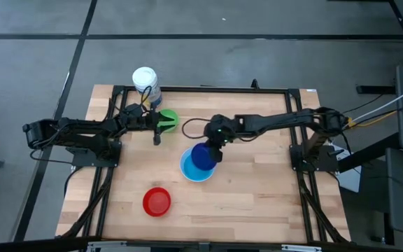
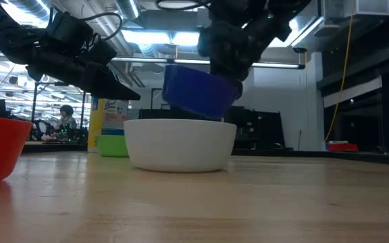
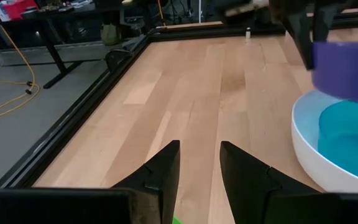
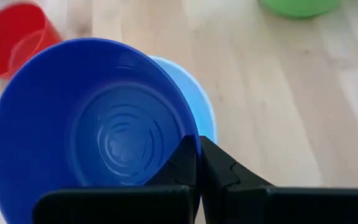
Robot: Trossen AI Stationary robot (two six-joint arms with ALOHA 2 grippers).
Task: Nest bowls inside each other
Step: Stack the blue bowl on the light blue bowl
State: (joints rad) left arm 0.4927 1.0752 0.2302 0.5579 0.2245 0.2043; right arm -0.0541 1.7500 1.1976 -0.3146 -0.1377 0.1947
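Observation:
My right gripper has the dark blue bowl. It will let go of it inside the light blue bowl (image 1: pixel 196 166) (image 4: pixel 151 127) near the middle of the table.
My right gripper (image 4: pixel 197 163) is shut on a dark blue bowl (image 1: pixel 201 155), held over a white bowl (image 2: pixel 179 144) near the table's middle. The white bowl is light blue inside, with nothing nested in it. A green bowl (image 1: pixel 168 118) rests on the table at the far left, beside my left gripper (image 3: pixel 199 167), which is open with nothing between its fingertips. Near the front edge a red bowl (image 1: pixel 157 201) stands alone on its base. My right gripper pinches the dark blue bowl's rim (image 4: pixel 190 138), one finger inside the bowl and one outside. The fingers slant down from the table's right side. The bowl (image 2: pixel 201 91) hangs tilted, lifted clear, just above the white bowl's rim.
A white-lidded canister (image 1: pixel 145 82) stands at the far left edge behind the green bowl. A black frame (image 1: pixel 296 168) borders the wooden tabletop. Bare wood lies at the near right of the table.

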